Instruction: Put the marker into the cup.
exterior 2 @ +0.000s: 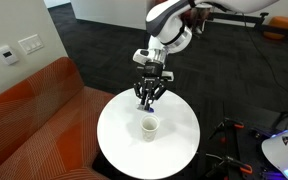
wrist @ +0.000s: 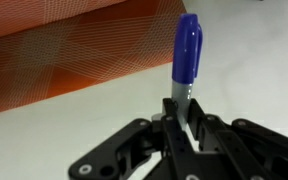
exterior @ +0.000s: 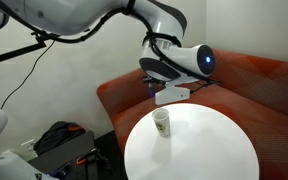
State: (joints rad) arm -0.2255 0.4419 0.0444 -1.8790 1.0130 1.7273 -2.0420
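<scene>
My gripper needs to release the blue marker inside the small white paper cup (exterior: 162, 119) that stands on the round white table. The marker is now upright between the gripper's fingers.
The blue marker (wrist: 187, 48) with a lighter grey end stands up between my gripper's fingers (wrist: 182, 118) in the wrist view; the gripper is shut on it. In an exterior view the gripper (exterior 2: 148, 97) hangs above the far part of the round white table (exterior 2: 179, 140), behind the small white paper cup (exterior 2: 149, 127). The cup stands upright on the table, also shown in an exterior view (exterior: 162, 123), below and in front of the gripper's wrist (exterior: 170, 93). The marker's blue end is small but can be made out below the gripper in both exterior views.
An orange-red sofa (exterior: 259, 85) curves behind the table, also shown in an exterior view (exterior 2: 34, 110) and in the wrist view (wrist: 64, 45). A black bag (exterior: 59, 138) lies on the floor beside the sofa. Dark carpet surrounds the table.
</scene>
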